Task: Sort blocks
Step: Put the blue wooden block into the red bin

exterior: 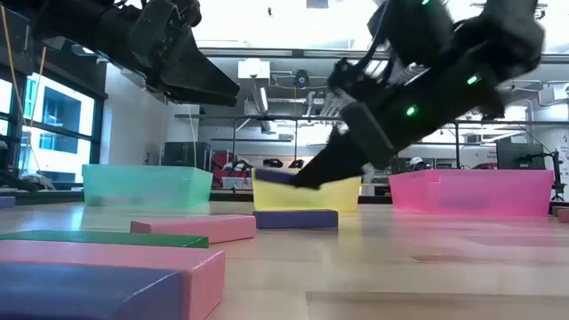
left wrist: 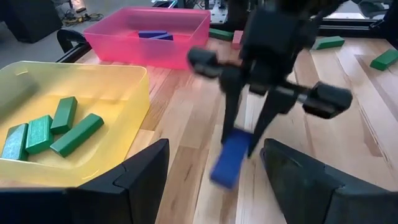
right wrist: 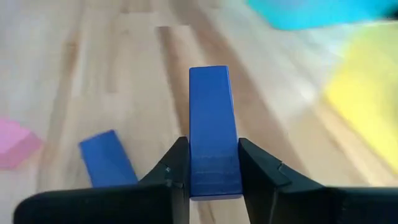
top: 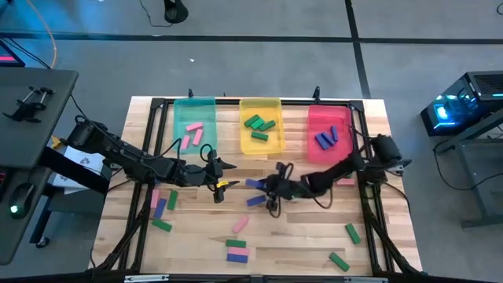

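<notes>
My right gripper is going to release the blue block on top of the blue blocks in the red tray [top: 325, 140].
My right gripper [right wrist: 213, 152] is over the middle of the table [top: 259, 185], shut on a blue block [right wrist: 211, 112]. A second blue block [right wrist: 106, 158] lies flat on the table just below it [top: 255, 200]. My left gripper [left wrist: 214, 180] is open and empty and hovers to the left of it [top: 226, 174], facing the right gripper. Along the far edge stand a teal tray [top: 194, 106] with pink blocks, a yellow tray [top: 261, 145] with green blocks and a red tray [top: 330, 114] with blue blocks. My right gripper pinches the blue block between its two fingers [right wrist: 177, 165] at the block's near end [right wrist: 214, 177]. The block runs along the fingers and sticks out past their tips. The fingers slant down from the table's right. The block is lifted clear of the table and tilted [left wrist: 231, 158].
Loose pink, blue and green blocks lie on the table's left [top: 161, 206], near the front edge [top: 236, 250] and at the right front [top: 346, 248]. The two grippers are close together at mid-table. A black frame [top: 157, 104] borders the table.
</notes>
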`<state>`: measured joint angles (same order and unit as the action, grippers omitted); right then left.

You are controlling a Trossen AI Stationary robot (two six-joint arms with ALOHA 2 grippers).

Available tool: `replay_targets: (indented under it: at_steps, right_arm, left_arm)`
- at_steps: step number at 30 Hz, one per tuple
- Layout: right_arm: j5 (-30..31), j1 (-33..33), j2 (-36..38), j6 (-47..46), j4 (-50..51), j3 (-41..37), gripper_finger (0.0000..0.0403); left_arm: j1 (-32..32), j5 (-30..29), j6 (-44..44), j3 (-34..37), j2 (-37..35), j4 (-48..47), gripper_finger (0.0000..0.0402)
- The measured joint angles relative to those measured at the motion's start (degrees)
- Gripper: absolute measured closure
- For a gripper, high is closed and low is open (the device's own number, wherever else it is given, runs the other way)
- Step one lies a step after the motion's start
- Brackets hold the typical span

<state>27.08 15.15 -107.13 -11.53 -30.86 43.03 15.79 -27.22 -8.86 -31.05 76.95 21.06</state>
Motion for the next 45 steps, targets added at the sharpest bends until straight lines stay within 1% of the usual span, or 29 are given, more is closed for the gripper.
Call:
replay_targets:
  at_steps: [2, 4, 7, 9, 11, 14, 16, 18, 20, 23, 25, 28, 33, 36, 39, 42, 45]
  right_arm:
    - [6.4, 2.5, 3.0, -3.7, 5.8, 0.0, 0.033]
    - [11.4, 4.1, 7.6, -9.1, 14.4, 0.0, 0.033]
    - [19.2, 5.0, 15.5, -20.0, 32.8, 0.1, 0.033]
    - [22.5, 4.4, 21.2, -28.9, 46.2, 0.1, 0.033]
    - [22.5, 2.7, 27.0, -38.7, 58.9, 0.1, 0.033]
    - [18.9, -2.1, 34.0, -51.7, 76.0, 0.1, 0.033]
    - [15.0, -6.6, 37.2, -56.5, 84.5, 0.1, 0.033]
    - [9.7, -12.4, 38.7, -56.2, 89.0, 0.1, 0.033]
    - [4.0, -18.7, 39.0, -51.4, 89.7, -0.3, 0.033]
    - [-3.5, -28.2, 38.4, -41.3, 86.4, -1.5, 0.033]
    - [-5.3, -33.5, 37.7, -36.3, 84.1, -2.0, 0.033]
    - [-6.3, -39.5, 36.8, -31.8, 80.8, -2.5, 0.033]
    - [-8.5, -45.1, 34.4, -26.6, 76.4, -2.7, 0.0326]
    - [-8.9, -47.5, 31.9, -25.5, 75.5, -2.7, 0.0297]
    - [-9.5, -49.7, 28.9, -23.9, 75.8, -2.8, 0.0271]
    - [-10.0, -51.0, 26.7, -20.2, 75.1, -2.8, 0.026]
    - [-10.1, -51.2, 26.5, -16.5, 74.7, -2.7, 0.0257]
  left_arm:
    - [0.0, 0.0, 0.0, 0.0, 0.0, -0.1, 0.0154]
    - [0.0, 0.0, 0.0, 0.0, 0.0, -0.1, 0.0154]
    - [0.0, 0.0, 0.0, 0.0, 0.0, 0.0, 0.0154]
    - [0.0, 0.0, 0.0, 0.0, 0.0, 0.0, 0.0154]
    - [0.0, 0.0, 0.0, 0.0, 0.0, 0.0, 0.0154]
    - [0.0, 0.0, 0.0, 0.0, 0.0, 0.0, 0.0154]
    - [0.0, 0.0, 0.0, 0.0, 0.0, 0.0, 0.0154]
    - [0.0, 0.0, 0.0, 0.0, 0.0, 0.1, 0.0154]
    - [0.0, 0.0, 0.0, 0.0, 0.0, 0.1, 0.0154]
    - [0.0, 0.0, 0.0, 0.0, 0.0, 0.1, 0.0154]
    - [0.0, 0.0, -0.1, 0.0, 0.0, 0.1, 0.0154]
    - [0.0, 0.0, -0.6, 0.0, 0.0, -0.1, 0.0154]
    - [0.0, 0.0, -0.9, 0.0, 0.0, -0.2, 0.0154]
    - [0.0, 0.1, -0.6, 0.0, 0.0, -0.5, 0.0154]
    - [0.0, 1.0, -2.1, 0.0, 0.0, -2.4, 0.0154]
    - [0.2, 1.1, -6.1, 0.0, -0.1, -6.1, 0.0154]
    - [0.9, 1.1, -12.4, -0.3, -0.9, -13.1, 0.0154]
